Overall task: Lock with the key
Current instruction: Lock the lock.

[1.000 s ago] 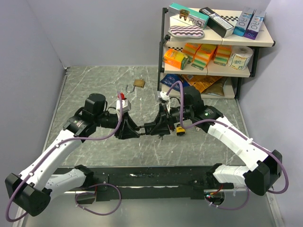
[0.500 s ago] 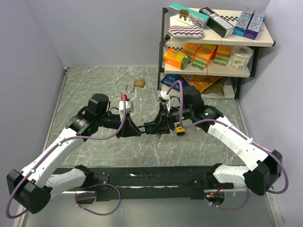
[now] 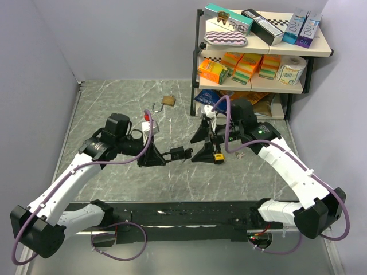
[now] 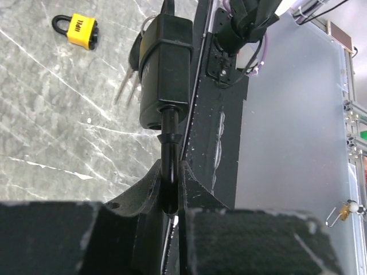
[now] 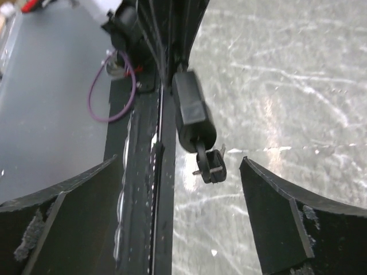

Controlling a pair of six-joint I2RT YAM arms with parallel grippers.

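The shackle sticks out long; next my right gripper reaches past the key, grips the body (image 3: 177,153) and pushes it toward my left gripper.
A black padlock (image 3: 182,153) (image 4: 165,69) (image 5: 192,114) hangs in the air over the table's middle. My left gripper (image 3: 167,156) (image 4: 170,180) is shut on its black shackle (image 4: 168,143). A black-headed key (image 5: 211,166) sticks out of the lock's far end, and spare keys (image 4: 131,80) dangle from its ring. My right gripper (image 3: 198,144) (image 5: 183,212) stands open just right of the lock. Its fingers (image 5: 284,209) are wide on either side of the key and touch nothing.
A yellow padlock (image 3: 218,157) (image 4: 82,30) lies on the marble table (image 3: 114,109) under the right gripper. A brass padlock (image 3: 167,101) lies farther back. A stocked shelf (image 3: 261,57) stands at the back right. A black rail (image 3: 183,217) runs along the near edge.
My right gripper has opened, let go of the key and drawn back to the right. My left gripper has closed on the shackle and keeps the padlock in place.
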